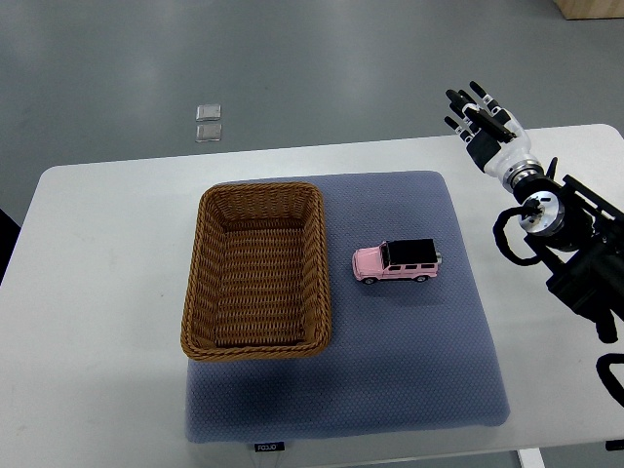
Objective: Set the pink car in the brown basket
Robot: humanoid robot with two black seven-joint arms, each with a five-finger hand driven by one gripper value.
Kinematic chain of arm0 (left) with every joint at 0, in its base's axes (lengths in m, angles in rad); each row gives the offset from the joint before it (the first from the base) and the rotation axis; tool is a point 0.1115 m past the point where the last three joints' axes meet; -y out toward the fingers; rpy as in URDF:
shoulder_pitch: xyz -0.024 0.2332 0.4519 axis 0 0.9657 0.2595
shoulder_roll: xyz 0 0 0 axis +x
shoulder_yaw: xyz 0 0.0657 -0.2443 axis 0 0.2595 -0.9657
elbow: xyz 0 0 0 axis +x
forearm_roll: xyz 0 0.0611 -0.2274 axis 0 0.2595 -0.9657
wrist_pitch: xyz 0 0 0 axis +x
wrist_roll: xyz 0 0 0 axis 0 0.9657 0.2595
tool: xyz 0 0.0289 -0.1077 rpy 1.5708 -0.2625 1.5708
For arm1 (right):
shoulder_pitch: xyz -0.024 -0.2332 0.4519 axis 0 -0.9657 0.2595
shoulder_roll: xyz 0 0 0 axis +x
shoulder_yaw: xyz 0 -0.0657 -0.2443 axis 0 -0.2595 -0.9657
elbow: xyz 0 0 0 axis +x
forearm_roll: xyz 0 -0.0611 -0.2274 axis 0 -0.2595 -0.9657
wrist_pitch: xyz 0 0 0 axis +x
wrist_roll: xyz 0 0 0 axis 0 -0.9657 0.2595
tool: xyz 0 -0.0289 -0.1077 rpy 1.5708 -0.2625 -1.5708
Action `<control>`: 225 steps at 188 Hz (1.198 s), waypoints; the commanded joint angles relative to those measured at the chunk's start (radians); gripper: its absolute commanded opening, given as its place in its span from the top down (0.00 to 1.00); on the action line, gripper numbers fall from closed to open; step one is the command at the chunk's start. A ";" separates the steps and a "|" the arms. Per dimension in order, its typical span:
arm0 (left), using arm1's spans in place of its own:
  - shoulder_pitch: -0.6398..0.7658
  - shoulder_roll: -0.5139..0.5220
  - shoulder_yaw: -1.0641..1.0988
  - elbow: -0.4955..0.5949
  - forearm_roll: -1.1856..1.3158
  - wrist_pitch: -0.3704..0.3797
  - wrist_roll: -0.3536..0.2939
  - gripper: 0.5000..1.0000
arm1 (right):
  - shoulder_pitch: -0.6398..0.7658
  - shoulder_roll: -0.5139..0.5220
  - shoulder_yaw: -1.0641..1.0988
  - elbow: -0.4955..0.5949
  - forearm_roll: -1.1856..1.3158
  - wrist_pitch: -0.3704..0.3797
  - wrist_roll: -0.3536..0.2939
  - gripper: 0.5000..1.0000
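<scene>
The robot's right gripper should close on the black-roofed back half (419, 258) of the pink car, at the end of the car farther from the brown basket.
A pink toy car (396, 261) with a black roof stands on its wheels on the blue-grey mat (409, 361), just right of the brown wicker basket (198, 292). The basket holds nothing. My right hand (480, 119) hovers over the table's far right edge, well up and to the right of the car, fingers stretched out and holding nothing. Its arm (570, 244) comes in from the right edge. The left arm does not show.
The mat lies on a white table (88, 322). Two small clear squares (208, 123) lie on the grey floor beyond the table's far edge. A dark object touches the picture's left edge.
</scene>
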 commanded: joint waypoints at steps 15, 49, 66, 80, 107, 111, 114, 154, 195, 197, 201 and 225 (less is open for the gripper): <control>0.000 0.000 -0.002 -0.002 0.000 -0.002 0.000 0.00 | 0.002 0.003 0.003 -0.001 0.002 0.000 0.000 0.21; 0.000 0.000 0.000 0.011 0.002 0.002 0.000 0.00 | 0.002 0.003 0.008 -0.001 0.002 0.000 0.000 0.21; -0.003 0.000 -0.002 0.018 0.002 0.011 0.000 0.00 | 0.002 0.003 0.008 -0.001 0.002 0.000 0.000 0.21; -0.006 0.000 0.000 0.017 0.002 0.011 0.000 0.00 | 0.002 0.003 0.009 -0.001 0.002 0.000 0.000 0.21; -0.005 0.000 0.000 0.009 0.002 0.009 0.000 0.00 | 0.002 0.004 0.009 -0.001 0.002 0.000 0.000 0.21; -0.005 0.000 0.000 0.009 0.002 0.008 0.000 0.00 | 0.002 0.006 0.009 -0.001 0.002 0.000 0.000 0.21; -0.005 0.000 0.000 0.009 0.002 0.008 0.000 0.00 | 0.002 0.006 0.009 -0.001 0.002 0.000 0.000 0.21; -0.006 0.000 0.000 0.015 0.002 0.008 0.000 0.00 | 0.000 0.012 0.008 -0.001 0.006 -0.002 0.002 0.21; -0.006 0.000 0.000 0.014 0.002 0.008 0.000 0.00 | -0.003 0.011 0.003 0.015 0.008 -0.003 0.002 0.21; -0.006 0.000 0.000 0.014 0.002 0.008 0.000 0.00 | -0.005 0.009 0.000 0.018 0.008 -0.005 0.002 0.21; -0.006 0.000 0.000 0.014 0.002 0.008 0.000 0.00 | -0.005 0.008 -0.005 0.022 0.008 -0.008 0.002 0.21; -0.006 0.000 -0.002 0.015 0.002 0.008 0.000 0.00 | -0.003 -0.011 -0.014 0.050 0.000 -0.026 0.002 0.21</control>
